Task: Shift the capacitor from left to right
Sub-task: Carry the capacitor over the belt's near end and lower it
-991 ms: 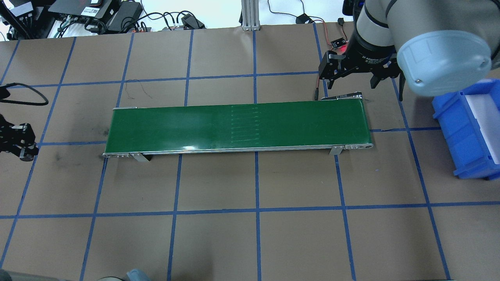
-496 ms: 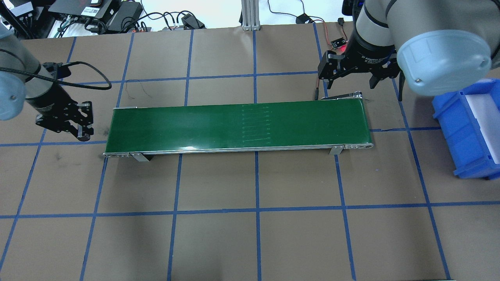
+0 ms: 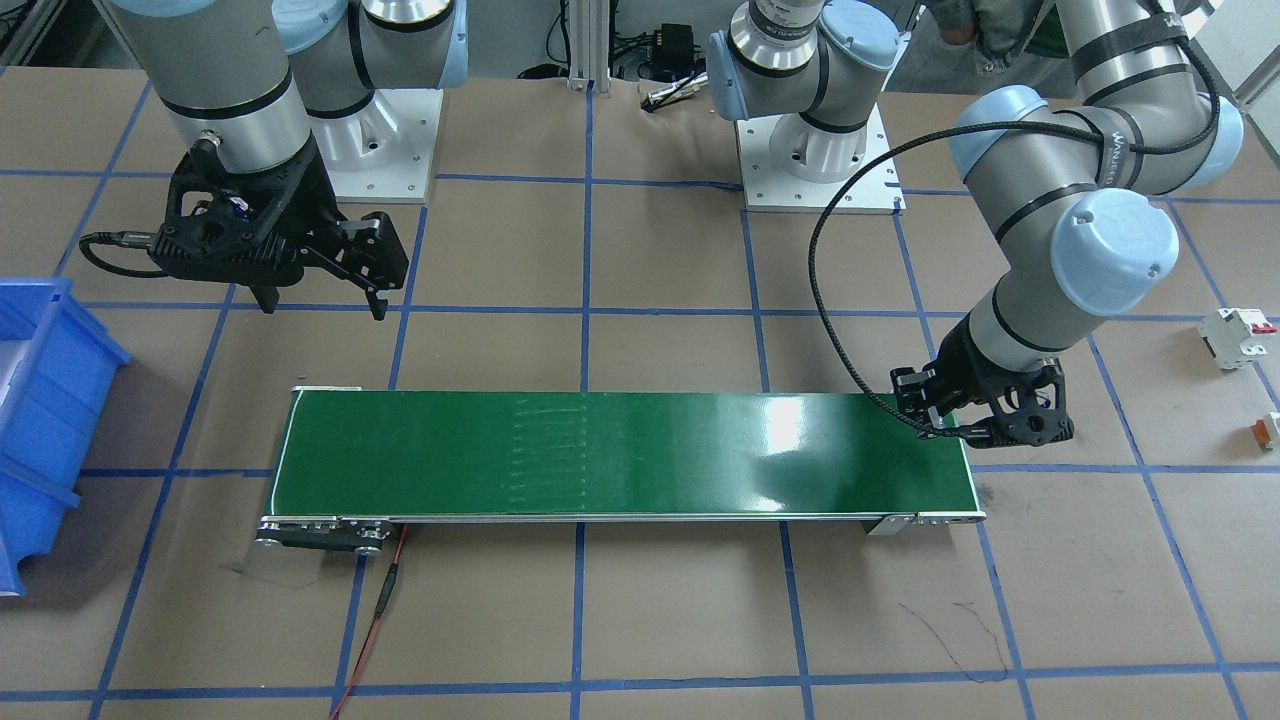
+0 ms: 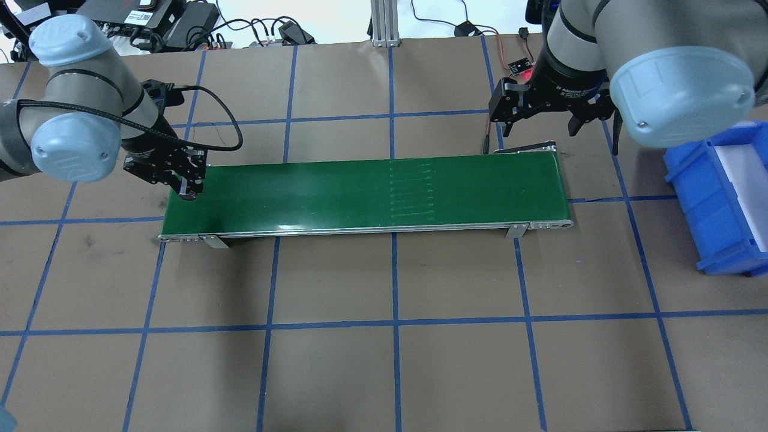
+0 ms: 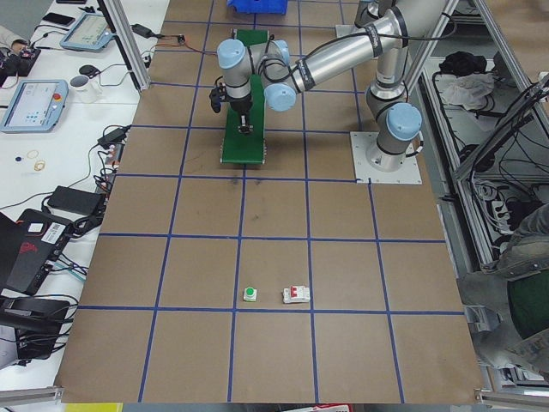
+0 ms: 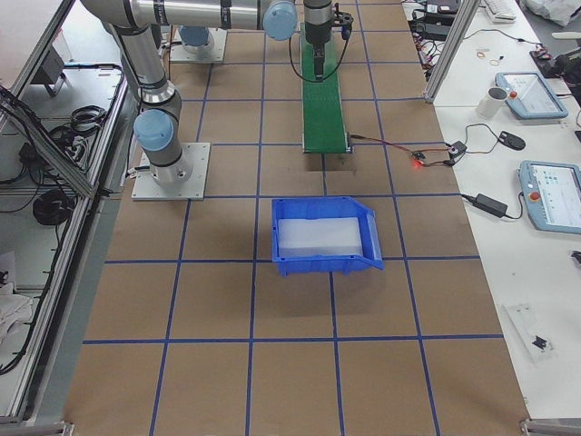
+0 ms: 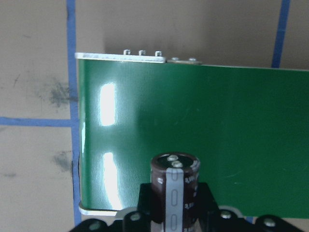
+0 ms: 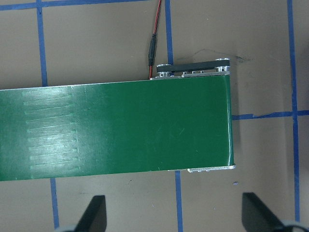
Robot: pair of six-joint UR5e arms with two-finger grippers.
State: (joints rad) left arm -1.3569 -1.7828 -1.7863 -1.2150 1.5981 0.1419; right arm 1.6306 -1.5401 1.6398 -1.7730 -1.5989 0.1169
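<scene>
The robot's left gripper needs to release the capacitor on the green conveyor belt (image 3: 871, 473) (image 7: 210, 113), just behind the metal bracket on the belt's front edge.
The capacitor (image 7: 175, 188), a dark stubby cylinder with a pale grey stripe, is held between the fingers of my left gripper. It shows in the left wrist view, hanging over the left end of the green conveyor belt (image 4: 372, 192). My left gripper (image 4: 189, 183) is shut on it above that belt end, and it also shows in the front-facing view (image 3: 985, 425). My right gripper (image 4: 543, 123) is open and empty. It hovers behind the belt's right end, with its fingers (image 8: 94, 212) spread wide.
A blue bin (image 4: 720, 198) with a white liner stands right of the belt. A white breaker with a red switch (image 3: 1237, 337) and a small orange-and-white part (image 3: 1268, 430) lie on the table left of the belt. A red cable (image 8: 153, 43) runs from the belt's right end.
My left arm has swung in from just left of the belt to the belt's left end. The pale marks on the belt have shifted to the right. The right arm has not moved.
</scene>
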